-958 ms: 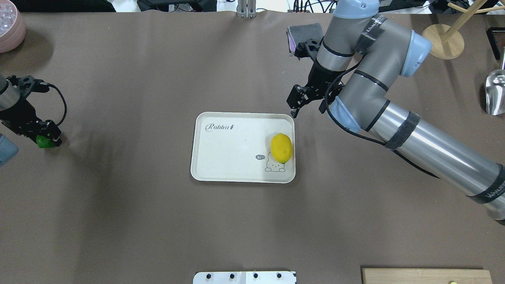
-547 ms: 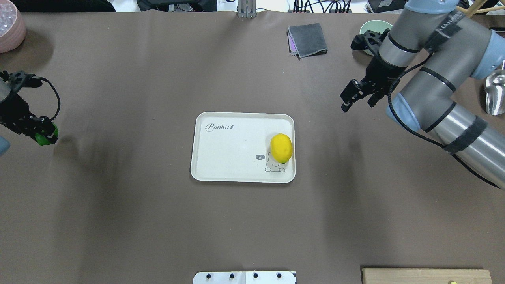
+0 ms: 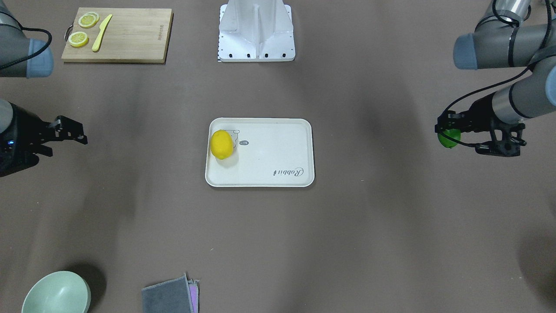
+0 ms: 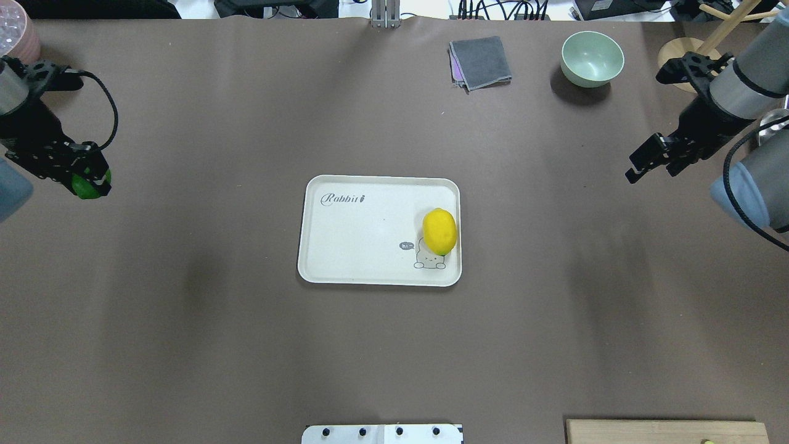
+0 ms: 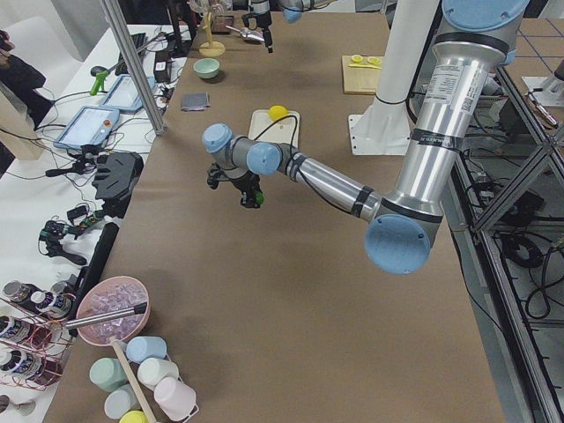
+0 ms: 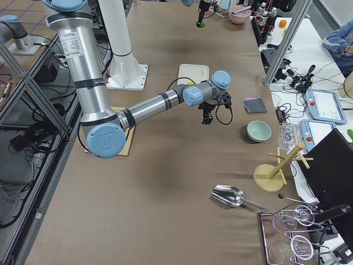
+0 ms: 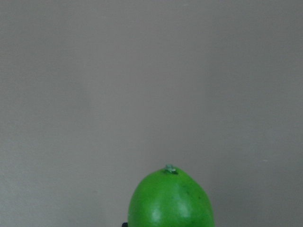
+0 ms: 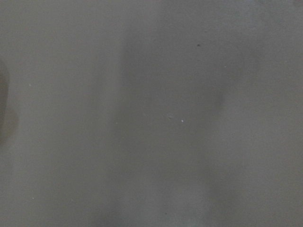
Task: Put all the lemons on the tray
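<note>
Next, I release the green lemon from my left gripper on the cream tray (image 3: pixel 295 149), just beside the Rabbit lettering.
The yellow lemon (image 4: pixel 439 231) lies at the right end of the cream tray (image 4: pixel 363 240), over the bear drawing; it also shows in the front view (image 3: pixel 222 144) on the tray (image 3: pixel 269 152). My left gripper (image 4: pixel 86 182) is shut on the green lemon (image 4: pixel 88 185) and holds it above the table far to the left of the tray. The green lemon also shows in the front view (image 3: pixel 448 138) and fills the bottom of the left wrist view (image 7: pixel 170 201). My right gripper (image 4: pixel 644 165) is open and empty, far right of the tray.
A pale green bowl (image 4: pixel 592 58) and a folded grey cloth (image 4: pixel 481 61) lie at the far side. A bamboo cutting board (image 3: pixel 126 39) with lemon slices and a yellow knife sits near the robot base. A wooden stand (image 4: pixel 681 58) and a pink bowl (image 4: pixel 15 34) stand in the far corners.
My right arm has pulled back from the tray to the far right, uncovering the bowl. My left gripper has moved toward the far side with the green lemon in it.
</note>
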Available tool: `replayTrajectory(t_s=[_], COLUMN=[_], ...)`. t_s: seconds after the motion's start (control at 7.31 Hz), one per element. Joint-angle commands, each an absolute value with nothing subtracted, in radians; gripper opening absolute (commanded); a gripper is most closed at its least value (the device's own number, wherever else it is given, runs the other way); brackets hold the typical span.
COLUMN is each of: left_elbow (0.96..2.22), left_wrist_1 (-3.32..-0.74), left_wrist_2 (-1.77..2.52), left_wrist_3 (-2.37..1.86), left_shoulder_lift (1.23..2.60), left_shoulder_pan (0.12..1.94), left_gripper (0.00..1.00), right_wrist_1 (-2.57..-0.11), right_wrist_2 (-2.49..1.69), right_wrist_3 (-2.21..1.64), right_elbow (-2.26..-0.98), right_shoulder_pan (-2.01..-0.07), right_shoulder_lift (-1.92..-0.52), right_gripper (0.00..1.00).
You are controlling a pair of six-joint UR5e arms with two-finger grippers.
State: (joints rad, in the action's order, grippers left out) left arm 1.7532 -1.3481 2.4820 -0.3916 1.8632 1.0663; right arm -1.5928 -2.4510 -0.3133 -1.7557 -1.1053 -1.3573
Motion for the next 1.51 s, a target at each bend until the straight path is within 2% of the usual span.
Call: replayTrajectory(t_s=[0.0,0.14,0.27,0.55,0.68,0.82,1.37], left_elbow=[1.753,1.734,1.680,1.512,1.429,1.399,1.341], left_wrist_1=[-1.342,-1.362,-1.497,-1.870,-1.946,-1.942,-1.950], left_wrist_2=[2.487,2.481,2.479,2.477,2.453,2.419,2.390], left_wrist_3=[-0.400,-0.536,-0.658,-0.878,-0.950,-0.992,-1.077], left_shoulder_lift=[1.987,2.050,2.092,2.135,2.198,2.253,2.327], left_shoulder_pan=[0.932,0.884,0.830,0.752,0.738,0.704,0.643], left_gripper=[0.00,0.00,0.00,0.00,0.00,0.00,0.00], right_wrist_1=[-1.591,-1.591,-1.589,-1.591,-1.592,-1.592,-1.595], right_wrist_2=[-2.394,-2.343,-2.336,-2.339,-2.350,-2.356,-2.356], right_wrist_3=[-0.239,-0.236,-0.238,-0.238,-0.238,-0.236,-0.140], right_elbow=[-1.860,-1.876,-1.872,-1.839,-1.797,-1.757,-1.654], right_shoulder_pan=[-1.128,-1.140,-1.175,-1.270,-1.334,-1.391,-1.522], right_shoulder_lift=[-1.483,-1.517,-1.546,-1.574,-1.568,-1.565,-1.554], right_gripper=[0.95,0.99,0.99,0.99,0.99,0.99,0.99])
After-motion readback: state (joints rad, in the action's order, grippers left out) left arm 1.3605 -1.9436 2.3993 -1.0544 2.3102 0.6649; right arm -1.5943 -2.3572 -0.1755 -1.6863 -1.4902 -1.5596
